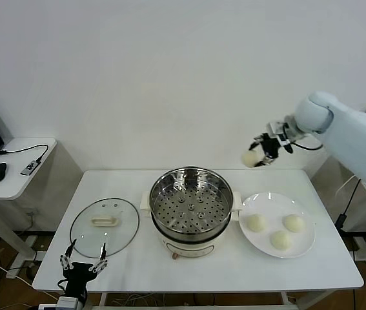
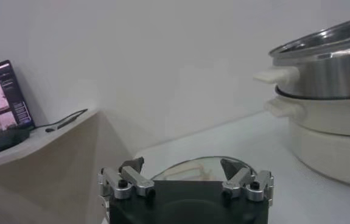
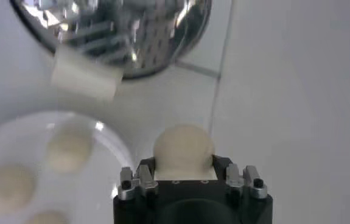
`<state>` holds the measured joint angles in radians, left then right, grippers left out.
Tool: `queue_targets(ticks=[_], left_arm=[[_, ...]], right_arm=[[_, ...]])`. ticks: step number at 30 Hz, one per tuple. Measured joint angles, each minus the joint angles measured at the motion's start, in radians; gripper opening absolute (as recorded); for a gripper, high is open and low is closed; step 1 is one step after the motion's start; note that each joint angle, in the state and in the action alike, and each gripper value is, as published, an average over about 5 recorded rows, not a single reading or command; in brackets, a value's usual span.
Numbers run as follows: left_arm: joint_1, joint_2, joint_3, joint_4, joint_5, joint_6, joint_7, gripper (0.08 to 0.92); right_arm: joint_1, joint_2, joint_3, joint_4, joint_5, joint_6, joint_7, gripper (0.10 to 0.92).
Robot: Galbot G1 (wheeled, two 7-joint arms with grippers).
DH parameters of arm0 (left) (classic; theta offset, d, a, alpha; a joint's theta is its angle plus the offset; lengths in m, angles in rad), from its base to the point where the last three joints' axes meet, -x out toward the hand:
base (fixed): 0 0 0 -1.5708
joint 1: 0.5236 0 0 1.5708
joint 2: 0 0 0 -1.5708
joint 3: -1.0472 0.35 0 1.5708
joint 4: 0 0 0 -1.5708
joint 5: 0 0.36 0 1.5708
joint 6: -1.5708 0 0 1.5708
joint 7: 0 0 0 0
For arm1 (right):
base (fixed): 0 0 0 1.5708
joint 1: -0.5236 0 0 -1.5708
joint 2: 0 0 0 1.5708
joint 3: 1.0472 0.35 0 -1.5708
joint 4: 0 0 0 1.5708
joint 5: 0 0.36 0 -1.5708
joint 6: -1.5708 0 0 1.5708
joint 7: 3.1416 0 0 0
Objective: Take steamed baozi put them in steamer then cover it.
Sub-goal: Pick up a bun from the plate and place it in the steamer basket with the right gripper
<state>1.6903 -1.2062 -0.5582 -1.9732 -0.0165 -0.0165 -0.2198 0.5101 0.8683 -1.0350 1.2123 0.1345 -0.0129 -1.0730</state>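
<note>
The robot's right gripper should release the baozi on the back part of the steamer's perforated tray (image 1: 187, 187), toward the side of the steamer.
My right gripper (image 1: 257, 155) is shut on a cream-white baozi (image 1: 250, 158) and holds it high above the table, behind the white plate (image 1: 302, 248) and right of the steamer (image 1: 191, 200). In the right wrist view the baozi (image 3: 184, 149) sits between the jaws of my right gripper (image 3: 185, 165), with the steamer (image 3: 120, 30) and plate (image 3: 111, 152) below. Three baozi (image 1: 255, 223) (image 1: 293, 223) (image 1: 280, 240) lie on the plate. The steamer is open, its perforated tray bare. My left gripper (image 1: 83, 264) is open and empty at the table's front left edge.
The glass lid (image 1: 104, 225) lies flat on the table left of the steamer, just beyond my left gripper; it also shows in the left wrist view (image 2: 193, 168). A side desk (image 1: 15, 169) with a mouse and laptop stands at the far left.
</note>
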Motion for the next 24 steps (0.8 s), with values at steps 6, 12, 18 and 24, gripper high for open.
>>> queue_targets(ticks=[6,12,18,24], left_arm=[[0.003,-0.005,-0.01,0.001,0.003,-0.002,-0.004,0.823],[0.009,-0.014,-0.014,-0.003,0.006,-0.004,-0.007,0.823],[0.008,-0.017,-0.016,-0.007,0.014,-0.005,-0.008,0.823],[0.007,-0.017,-0.02,-0.011,0.017,-0.005,-0.007,0.823]], right_arm=[[0.03,0.097,-0.081,0.032,0.011,0.05,0.027,0.594],[0.029,0.175,-0.151,0.043,-0.035,0.116,0.055,0.594],[0.003,0.233,-0.186,0.018,-0.123,0.2,0.082,0.594],[-0.032,0.28,-0.195,-0.029,-0.222,0.297,0.117,0.594]])
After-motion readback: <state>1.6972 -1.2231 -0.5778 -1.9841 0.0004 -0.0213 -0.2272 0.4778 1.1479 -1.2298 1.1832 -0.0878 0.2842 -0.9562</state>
